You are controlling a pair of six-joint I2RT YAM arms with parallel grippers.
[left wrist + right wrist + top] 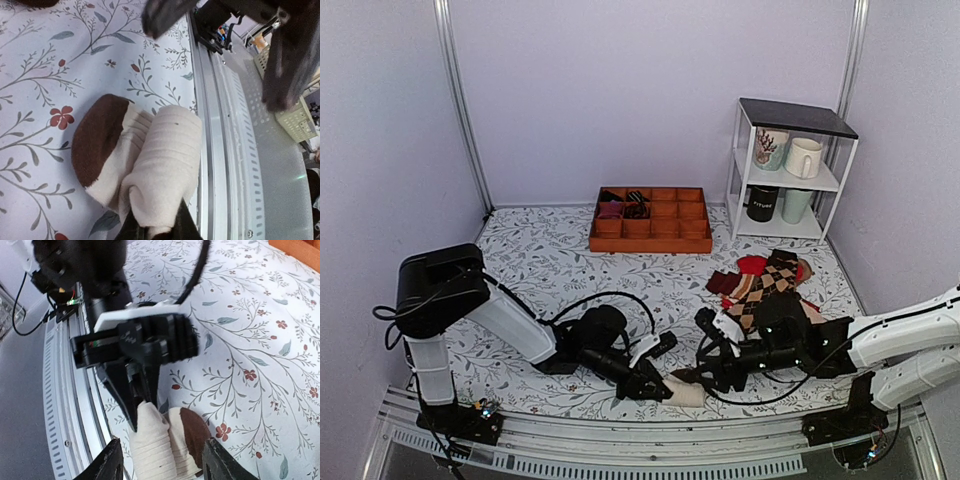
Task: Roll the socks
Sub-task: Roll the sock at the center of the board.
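Note:
I will clamp the roll's far end with my right gripper, as it lies loose beyond my left gripper's pinch, before my left gripper takes hold again of the roll's near end (154, 212).
The socks (160, 155) lie as a cream-white roll with a dark brown toe (97, 137) at the table's near edge, also seen in the top view (686, 393). My left gripper (156, 227) is shut on the roll's near end, its dark fingers pinching the cream fabric. From the right wrist view the left gripper (145, 407) comes down onto the roll (155, 450) from above. My right gripper (162, 465) stands open, one finger on each side of the roll with a gap to the fabric. Both grippers meet low over the roll in the top view.
The metal front rail (235, 150) runs right beside the roll. A pile of argyle and red socks (765, 280) lies at the right. An orange compartment tray (650, 235) sits at the back. A white shelf (788, 170) with mugs stands at the back right.

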